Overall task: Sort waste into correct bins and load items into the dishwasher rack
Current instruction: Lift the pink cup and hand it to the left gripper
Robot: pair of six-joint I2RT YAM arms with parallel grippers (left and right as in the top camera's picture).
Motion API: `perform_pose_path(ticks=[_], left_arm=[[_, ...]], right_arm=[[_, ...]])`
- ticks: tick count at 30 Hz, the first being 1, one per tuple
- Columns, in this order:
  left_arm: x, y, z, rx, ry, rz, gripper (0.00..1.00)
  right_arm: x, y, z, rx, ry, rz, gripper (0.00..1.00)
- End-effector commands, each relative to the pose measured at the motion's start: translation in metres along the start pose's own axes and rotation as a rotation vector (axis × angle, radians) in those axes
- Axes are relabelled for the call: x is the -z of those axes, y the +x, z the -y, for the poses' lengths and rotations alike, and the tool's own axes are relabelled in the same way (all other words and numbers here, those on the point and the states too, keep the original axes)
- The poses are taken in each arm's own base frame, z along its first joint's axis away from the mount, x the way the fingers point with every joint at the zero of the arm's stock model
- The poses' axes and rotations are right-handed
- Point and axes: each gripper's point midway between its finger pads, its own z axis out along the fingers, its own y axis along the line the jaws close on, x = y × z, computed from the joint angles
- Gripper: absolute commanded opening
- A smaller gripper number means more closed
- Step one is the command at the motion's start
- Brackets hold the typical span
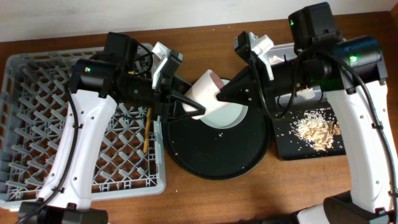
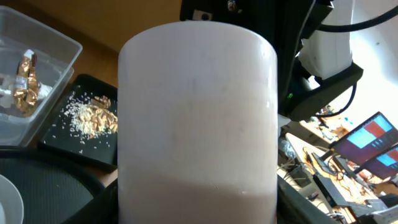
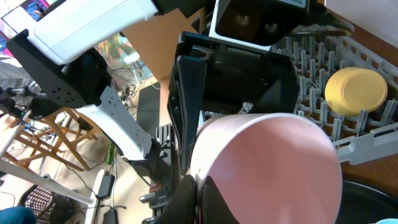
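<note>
Next, my left gripper releases the pink cup in the dishwasher rack (image 1: 128, 114), next to the chopsticks.
The pink cup (image 1: 205, 92), white outside and pink inside, hangs on its side above the round black tray, held from both ends. My left gripper (image 1: 191, 107) is shut around its base; the cup's wall (image 2: 198, 124) fills the left wrist view, with a jaw on each side. My right gripper (image 1: 222, 96) pinches its rim (image 3: 200, 199), one finger inside and one outside. The dishwasher rack (image 1: 37, 124) holds the chopsticks (image 1: 147, 130) and the yellow bowl (image 3: 356, 90). The pale grey plate (image 1: 229, 116) lies on the round tray. The blue cup is out of view.
The round black tray (image 1: 217, 158) sits mid-table. The black rectangular tray (image 1: 289, 146) at right holds food scraps (image 1: 317, 130). The clear tub (image 2: 56, 43) behind it holds the gold foil wrapper (image 2: 26, 84). The two arms nearly meet over the table's middle.
</note>
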Motion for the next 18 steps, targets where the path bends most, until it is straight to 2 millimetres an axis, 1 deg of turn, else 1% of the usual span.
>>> perform_pose_path(ticks=[1, 2, 3, 4, 5, 6, 7, 8, 10, 11, 12, 13, 16, 18], left_arm=[[-0.001, -0.003, 0.007, -0.001, 0.040, 0.023, 0.47], [0.000, -0.003, 0.006, 0.000, 0.036, 0.027, 0.47], [0.002, -0.004, 0.005, 0.002, 0.031, 0.030, 0.47], [0.006, -0.005, 0.003, 0.005, 0.022, 0.036, 0.47], [0.011, -0.005, 0.001, 0.015, 0.010, 0.045, 0.47], [0.014, -0.005, 0.000, 0.024, 0.002, 0.051, 0.47], [0.018, -0.005, -0.002, 0.033, -0.008, 0.058, 0.47], [0.021, -0.006, -0.003, 0.038, -0.016, 0.064, 0.47], [0.022, -0.005, -0.004, 0.041, -0.019, 0.063, 0.47], [0.021, -0.004, -0.005, 0.041, -0.025, 0.057, 0.47], [0.021, -0.004, -0.005, 0.041, -0.028, 0.054, 0.47], [0.021, -0.004, -0.005, 0.041, -0.028, 0.055, 0.47], [0.021, -0.004, -0.005, 0.042, -0.028, 0.055, 0.47], [0.021, -0.004, -0.005, 0.041, -0.028, 0.055, 0.47]], right_arm=[[-0.002, 0.002, 0.003, 0.018, 0.009, -0.012, 0.04], [-0.002, 0.002, 0.003, 0.018, 0.009, -0.013, 0.06], [-0.002, 0.003, 0.004, 0.019, 0.013, -0.015, 0.12], [0.000, 0.003, 0.007, 0.018, 0.024, -0.013, 0.22], [0.008, 0.002, 0.013, 0.008, 0.049, -0.001, 0.31], [0.015, 0.003, 0.019, -0.005, 0.071, 0.009, 0.35], [0.025, 0.002, 0.026, -0.018, 0.098, 0.027, 0.36], [0.030, 0.002, 0.029, -0.024, 0.115, 0.037, 0.36], [0.038, 0.003, 0.035, -0.034, 0.138, 0.046, 0.35], [0.039, 0.003, 0.036, -0.035, 0.142, 0.048, 0.29], [0.038, 0.003, 0.035, -0.035, 0.141, 0.047, 0.14], [0.036, 0.003, 0.035, -0.033, 0.135, 0.044, 0.04], [0.029, 0.005, 0.037, -0.043, 0.115, 0.030, 0.04], [0.017, 0.011, 0.043, -0.067, 0.082, 0.006, 0.04]])
